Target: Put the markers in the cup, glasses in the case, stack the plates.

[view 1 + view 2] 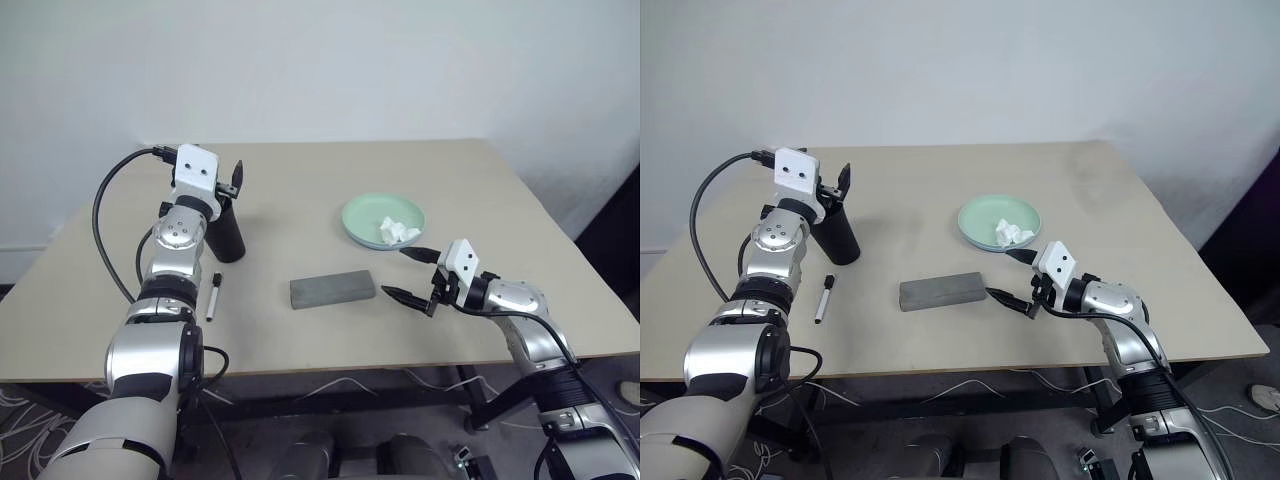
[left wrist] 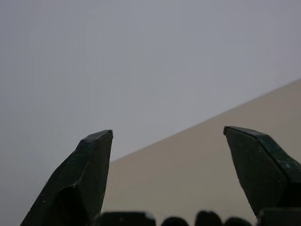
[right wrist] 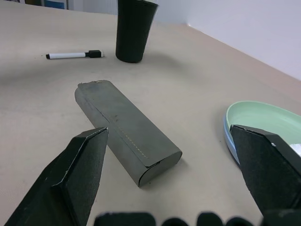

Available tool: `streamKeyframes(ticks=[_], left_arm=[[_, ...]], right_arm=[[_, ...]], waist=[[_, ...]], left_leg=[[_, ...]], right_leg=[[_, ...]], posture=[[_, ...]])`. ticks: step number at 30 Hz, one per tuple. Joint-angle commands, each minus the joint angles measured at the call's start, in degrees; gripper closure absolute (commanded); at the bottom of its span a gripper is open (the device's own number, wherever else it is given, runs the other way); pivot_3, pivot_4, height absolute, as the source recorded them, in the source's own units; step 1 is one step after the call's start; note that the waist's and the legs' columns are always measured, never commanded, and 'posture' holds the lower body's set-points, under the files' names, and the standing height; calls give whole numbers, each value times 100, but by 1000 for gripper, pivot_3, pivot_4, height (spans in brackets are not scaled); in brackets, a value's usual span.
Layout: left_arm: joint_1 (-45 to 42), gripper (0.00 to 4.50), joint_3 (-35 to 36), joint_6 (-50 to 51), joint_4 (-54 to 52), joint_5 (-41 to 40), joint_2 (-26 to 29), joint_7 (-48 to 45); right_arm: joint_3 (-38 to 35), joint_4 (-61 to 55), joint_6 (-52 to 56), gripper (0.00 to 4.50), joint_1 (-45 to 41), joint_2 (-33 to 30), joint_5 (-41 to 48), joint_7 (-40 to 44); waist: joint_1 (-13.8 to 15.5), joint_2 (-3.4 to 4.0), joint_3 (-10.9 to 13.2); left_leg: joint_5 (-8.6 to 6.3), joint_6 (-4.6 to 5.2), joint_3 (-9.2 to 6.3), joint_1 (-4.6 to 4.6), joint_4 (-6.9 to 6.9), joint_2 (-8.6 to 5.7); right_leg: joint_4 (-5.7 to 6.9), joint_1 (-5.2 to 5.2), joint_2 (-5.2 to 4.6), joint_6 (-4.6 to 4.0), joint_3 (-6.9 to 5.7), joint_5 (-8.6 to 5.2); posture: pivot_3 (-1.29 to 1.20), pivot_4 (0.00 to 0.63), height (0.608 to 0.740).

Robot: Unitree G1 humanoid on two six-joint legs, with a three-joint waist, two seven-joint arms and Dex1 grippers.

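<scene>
Next, I lower my left gripper to the marker's dark cap (image 1: 217, 280), in front of the black cup, and close it.
The black cup (image 1: 228, 236) stands upright at the left of the table. My left gripper (image 1: 835, 183) hovers right over its rim, open, with nothing between its fingers (image 2: 89, 174). One marker (image 1: 213, 296), white with a dark cap, lies flat on the table in front of the cup. The grey case (image 1: 332, 289) lies shut in the middle. My right gripper (image 1: 397, 272) is open just to the right of the case, holding nothing. The mint green plate (image 1: 370, 215) rests on a light blue plate (image 3: 229, 141). The glasses are out of view.
A crumpled white tissue (image 1: 399, 230) lies in the green plate. The table's front edge (image 1: 330, 362) runs close below the case. A black cable (image 1: 100, 215) loops off my left wrist. The white wall stands behind the table.
</scene>
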Motion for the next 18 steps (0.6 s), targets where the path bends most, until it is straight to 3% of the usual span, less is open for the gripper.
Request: streamKeyframes(ticks=[1, 6, 12, 18], left_arm=[[-185, 715, 104, 106, -433, -253, -18, -248], [246, 715, 312, 980, -1564, -706, 4, -520], [1562, 715, 742, 4069, -4542, -2390, 281, -1569], [2935, 715, 836, 5715, -6438, -3406, 953, -2564]], right_arm=[[-72, -165, -77, 0, -160, 0, 66, 39], [-27, -64, -109, 0, -285, 41, 48, 102], [25, 73, -149, 0, -383, 58, 46, 217], [91, 265, -209, 0, -524, 118, 31, 339]], waist=[[1, 0, 0], [-22, 0, 0], [-96, 2, 0], [-68, 6, 3]], left_leg=[[0, 0, 0, 0, 0, 0], [0, 0, -1, -2, 0, 0], [0, 0, -1, 1, -7, 3], [0, -1, -2, 12, -7, 6]], right_leg=[[0, 0, 0, 0, -2, 0], [0, -1, -1, 0, -4, 0], [2, -6, 4, -1, 17, 0], [3, -6, 9, -11, 37, -5]], posture=[[0, 0, 736], [0, 0, 736], [0, 0, 736], [0, 0, 736]])
